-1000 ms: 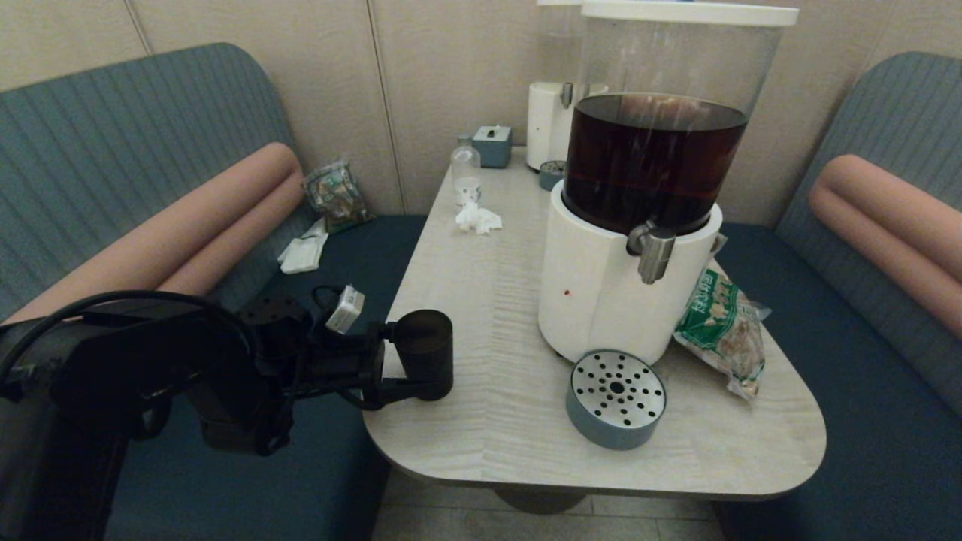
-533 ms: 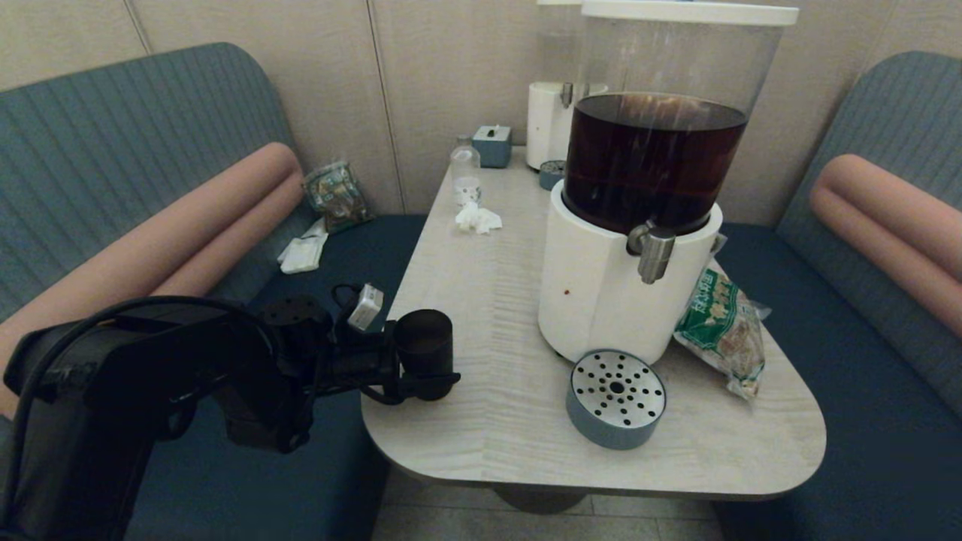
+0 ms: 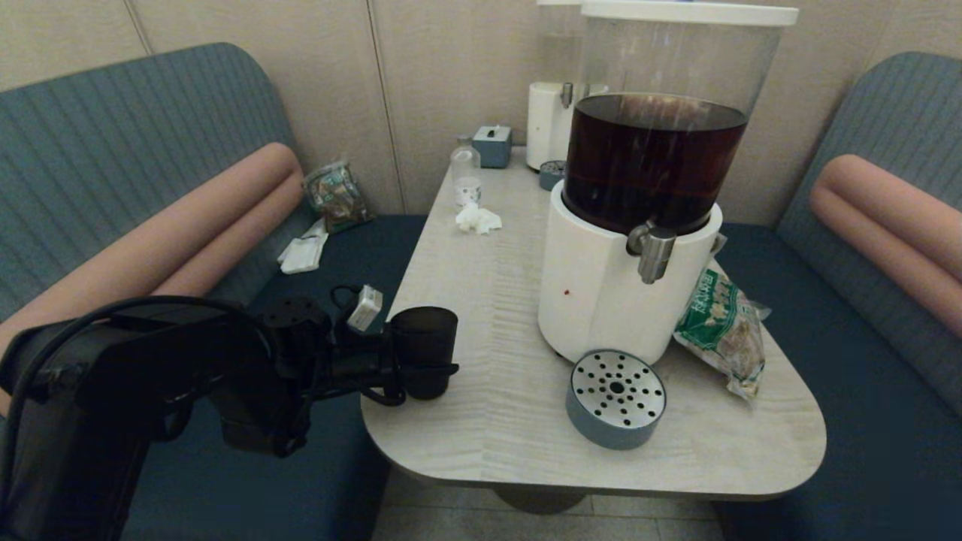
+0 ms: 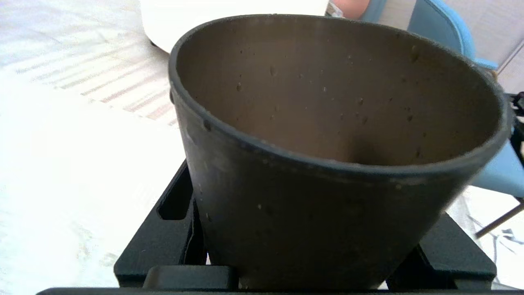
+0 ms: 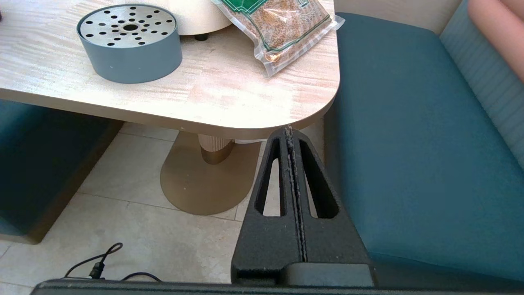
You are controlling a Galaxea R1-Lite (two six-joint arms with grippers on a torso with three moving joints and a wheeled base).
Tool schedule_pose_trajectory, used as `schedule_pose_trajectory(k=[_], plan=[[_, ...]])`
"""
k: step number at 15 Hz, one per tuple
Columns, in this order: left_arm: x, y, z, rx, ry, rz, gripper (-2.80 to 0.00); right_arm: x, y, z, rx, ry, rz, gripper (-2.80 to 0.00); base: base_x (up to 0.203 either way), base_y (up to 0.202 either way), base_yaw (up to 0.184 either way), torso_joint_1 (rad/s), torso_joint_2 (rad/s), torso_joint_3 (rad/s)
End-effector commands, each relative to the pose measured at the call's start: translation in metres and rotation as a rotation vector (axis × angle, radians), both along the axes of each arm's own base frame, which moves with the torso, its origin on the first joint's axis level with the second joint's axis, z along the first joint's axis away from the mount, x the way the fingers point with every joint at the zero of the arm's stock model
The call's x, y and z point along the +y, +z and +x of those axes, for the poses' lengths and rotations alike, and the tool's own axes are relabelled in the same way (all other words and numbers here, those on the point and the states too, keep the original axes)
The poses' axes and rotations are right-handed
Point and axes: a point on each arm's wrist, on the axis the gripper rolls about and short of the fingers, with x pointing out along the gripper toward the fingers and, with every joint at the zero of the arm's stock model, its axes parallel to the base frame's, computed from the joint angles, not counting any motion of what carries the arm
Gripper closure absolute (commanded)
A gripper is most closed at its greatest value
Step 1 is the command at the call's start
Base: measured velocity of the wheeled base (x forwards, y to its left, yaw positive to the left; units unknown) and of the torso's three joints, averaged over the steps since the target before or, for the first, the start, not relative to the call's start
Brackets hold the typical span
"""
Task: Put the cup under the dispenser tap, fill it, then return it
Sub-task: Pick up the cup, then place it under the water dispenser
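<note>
The robot's left gripper needs to release the cup, now at the table's near edge, on the perforated steel top of the round grey drip tray (image 3: 624, 385).
The cup (image 3: 425, 347), a dark brown-black tumbler, is at the table's near left edge, upright with a slight tilt. My left gripper (image 3: 432, 364) is shut on the cup, one finger on each side of its lower wall. In the left wrist view the cup (image 4: 327, 164) fills the picture, empty inside, between the black fingers (image 4: 163, 241). I cannot tell whether its base touches the table. The dispenser tap (image 3: 652, 254), a short steel spout, juts from the white base under the tank of dark liquid, well right of the cup. My right gripper (image 5: 290, 133) is shut and empty, parked beside the table's near right corner.
A round grey drip tray (image 3: 616, 398) with a perforated steel top sits in front of the big dispenser (image 3: 601, 300). A green snack bag (image 3: 721, 330) leans on its right. Farther back are a clear bottle (image 3: 466, 174), crumpled tissue (image 3: 476, 219) and a smaller dispenser (image 3: 547, 124).
My left gripper moved slightly right and its fingers drew in onto the cup. The cup's rim now tilts slightly.
</note>
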Motion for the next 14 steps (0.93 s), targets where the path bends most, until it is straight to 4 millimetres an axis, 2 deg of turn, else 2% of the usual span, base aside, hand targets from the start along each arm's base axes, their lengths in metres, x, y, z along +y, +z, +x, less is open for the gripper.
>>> schedule_pose_trajectory(k=[1, 4, 6, 8, 10, 12, 14], plan=[[0.002, 0.017, -0.01, -0.024, -0.005, -0.004, 0.0, 0.0, 0.0, 0.0, 0.0, 0.001, -0.001, 0.0, 0.0, 0.0, 0.0, 0.0, 0.0, 0.0], [0.002, 0.054, -0.032, -0.08, -0.014, -0.014, 0.0, 0.0, 0.0, 0.0, 0.002, 0.001, -0.001, 0.0, 0.0, 0.0, 0.0, 0.0, 0.0, 0.0], [-0.013, 0.082, -0.049, -0.138, -0.062, -0.029, 0.0, 0.0, 0.0, 0.0, 0.002, 0.001, -0.001, 0.0, 0.0, 0.0, 0.0, 0.0, 0.0, 0.0], [-0.037, 0.092, -0.057, -0.137, -0.116, -0.05, 0.0, 0.0, 0.0, 0.0, 0.002, 0.001, -0.001, 0.0, 0.0, 0.0, 0.0, 0.0, 0.0, 0.0], [-0.064, 0.101, -0.053, -0.151, -0.121, -0.09, 0.0, 0.0, 0.0, 0.0, 0.002, 0.001, -0.001, 0.0, 0.0, 0.0, 0.0, 0.0, 0.0, 0.0], [-0.093, 0.099, -0.055, -0.123, -0.128, -0.12, 0.0, 0.0, 0.0, 0.0, 0.002, 0.001, -0.001, 0.0, 0.0, 0.0, 0.0, 0.0, 0.0, 0.0], [-0.115, 0.096, -0.047, -0.125, -0.107, -0.152, 0.0, 0.0, 0.0, 0.0, 0.002, 0.001, -0.001, 0.0, 0.0, 0.0, 0.0, 0.0, 0.0, 0.0]])
